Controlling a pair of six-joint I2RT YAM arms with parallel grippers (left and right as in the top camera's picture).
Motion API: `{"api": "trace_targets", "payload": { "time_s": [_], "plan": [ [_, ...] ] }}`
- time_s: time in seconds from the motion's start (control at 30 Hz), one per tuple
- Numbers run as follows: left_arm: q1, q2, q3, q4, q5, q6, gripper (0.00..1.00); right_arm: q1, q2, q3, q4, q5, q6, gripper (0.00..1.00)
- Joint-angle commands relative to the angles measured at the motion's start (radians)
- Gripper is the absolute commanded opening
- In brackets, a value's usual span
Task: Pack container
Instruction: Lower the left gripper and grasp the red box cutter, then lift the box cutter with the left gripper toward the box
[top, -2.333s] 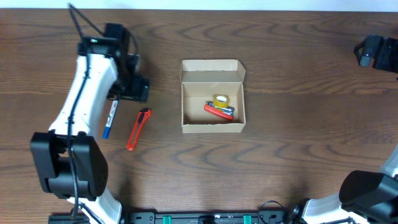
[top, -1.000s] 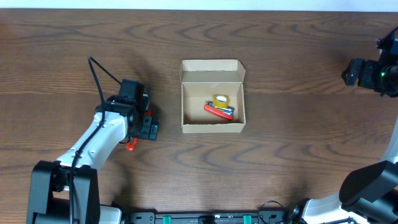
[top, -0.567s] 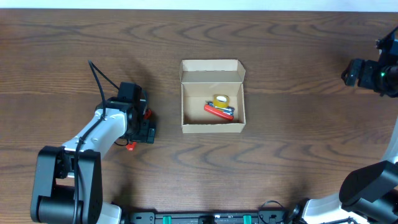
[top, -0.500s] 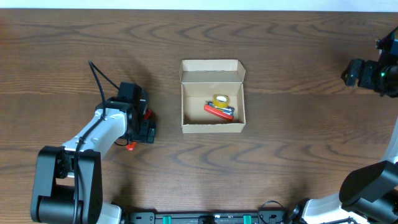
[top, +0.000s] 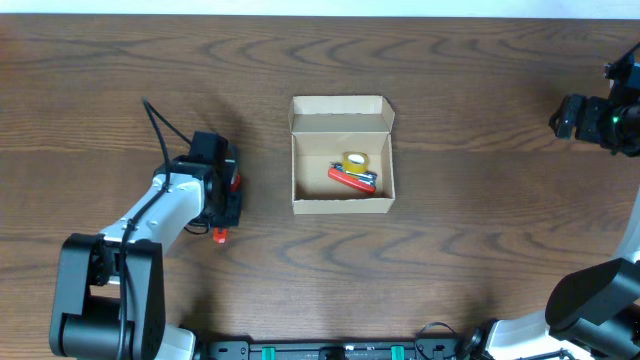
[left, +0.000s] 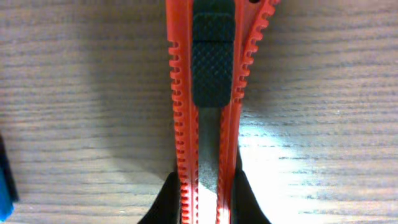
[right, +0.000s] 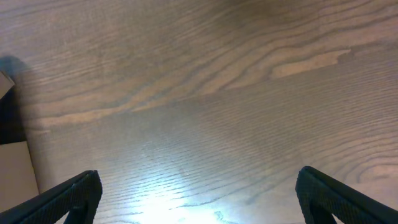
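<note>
Next, I release the red utility knife from my left gripper inside the box, along the box's front side (top: 332, 193) beside the red tool.
The container (top: 342, 203) is an open tan cardboard box at the table's middle, lid flap raised at the back. Inside lie a yellow tape roll (top: 354, 160) and a red tool (top: 352, 179). To its left, a red utility knife (top: 221, 236) lies on the wood, mostly under my left gripper (top: 228, 205). In the left wrist view the knife (left: 210, 93), with its black slider, runs up the frame, and my left gripper (left: 205, 205) is shut on it, black fingertips (left: 166, 202) pressing both sides. My right gripper (right: 199, 205) hangs open over bare wood at the far right (top: 600, 118).
The blue end of a marker (left: 5, 186) shows at the left edge of the left wrist view; from overhead the left arm hides it. A corner of the box (right: 12, 168) shows at the left of the right wrist view.
My left gripper's jaws have closed onto the red knife, and the knife's visible end has shifted slightly right. The right arm has moved lower.
</note>
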Motion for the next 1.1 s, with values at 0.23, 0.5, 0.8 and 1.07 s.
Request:
{"api": "trace_targets", "payload": {
  "time_s": [0.23,0.5,0.8,1.07],
  "plan": [
    [0.002,0.002,0.09,-0.122,0.076,-0.027,0.06,-0.003,0.01,-0.006,-0.001,-0.009,-0.007,0.98],
    [-0.013,-0.076,0.457,-0.338,0.125,0.064,0.06,-0.003,0.01,-0.006,0.002,-0.005,-0.007,0.98],
    [-0.149,-0.053,0.888,-0.499,0.132,0.276,0.06,-0.003,0.01,-0.006,0.002,-0.006,-0.019,0.98],
    [-0.326,0.063,1.056,-0.621,0.155,0.591,0.06,-0.003,0.01,-0.006,0.014,-0.005,-0.029,0.99]
  ]
}}
